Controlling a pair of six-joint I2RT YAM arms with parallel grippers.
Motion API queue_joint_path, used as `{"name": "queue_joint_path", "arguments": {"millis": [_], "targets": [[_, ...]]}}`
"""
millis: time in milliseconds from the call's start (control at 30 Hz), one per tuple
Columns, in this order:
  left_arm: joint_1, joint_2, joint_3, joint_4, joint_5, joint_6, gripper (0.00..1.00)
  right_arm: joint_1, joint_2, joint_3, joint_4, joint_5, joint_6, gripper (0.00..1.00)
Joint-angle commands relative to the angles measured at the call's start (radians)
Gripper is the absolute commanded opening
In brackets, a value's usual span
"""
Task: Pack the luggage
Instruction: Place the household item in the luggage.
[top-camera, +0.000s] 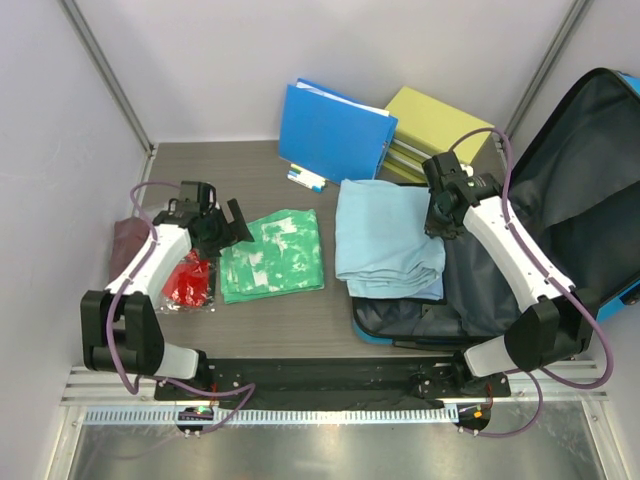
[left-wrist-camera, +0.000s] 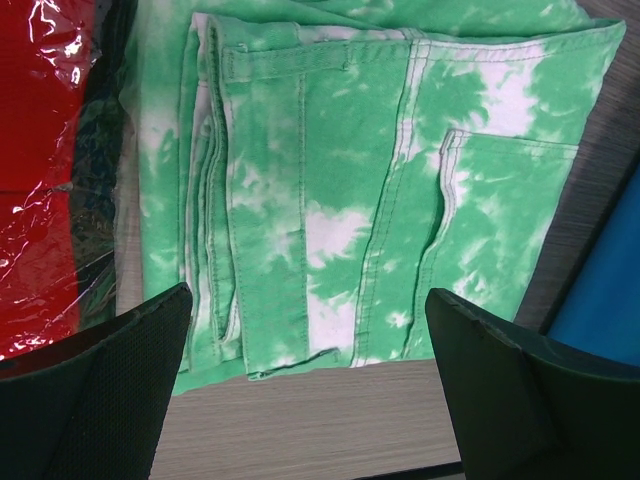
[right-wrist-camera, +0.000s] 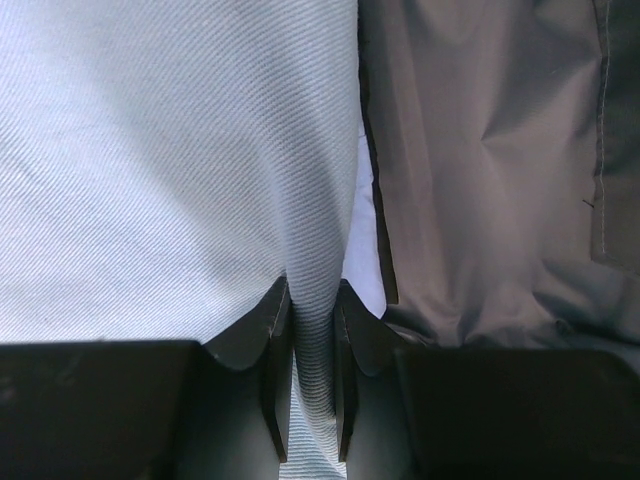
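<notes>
My right gripper will release the light-blue cloth on top of the other cloth already lying inside the base (top-camera: 408, 248) of the blue luggage.
The blue luggage (top-camera: 600, 215) lies open at the right, its dark grey lining (right-wrist-camera: 500, 150) showing. A folded light-blue cloth (top-camera: 385, 238) rests over its left edge. My right gripper (top-camera: 440, 222) is shut on the right edge of this light-blue cloth (right-wrist-camera: 170, 150), a fold pinched between the fingers (right-wrist-camera: 278, 380). A folded green-and-white tie-dye garment (top-camera: 272, 254) lies on the table at centre left. My left gripper (top-camera: 225, 228) is open and empty above the left edge of the green garment (left-wrist-camera: 340, 180).
A red item in clear plastic (top-camera: 190, 280) lies under the left arm; it also shows in the left wrist view (left-wrist-camera: 40, 170). A maroon cloth (top-camera: 128, 243) lies at the far left. A blue folder (top-camera: 333, 130) and a yellow-green box (top-camera: 435, 125) stand at the back.
</notes>
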Motion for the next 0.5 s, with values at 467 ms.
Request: {"name": "queue_joint_path", "arguments": {"millis": [467], "targets": [[0.004, 0.034, 0.058, 0.028, 0.009, 0.033, 1.0, -0.083, 0.035, -0.11, 0.128, 0.137, 0.013, 0.01]]}}
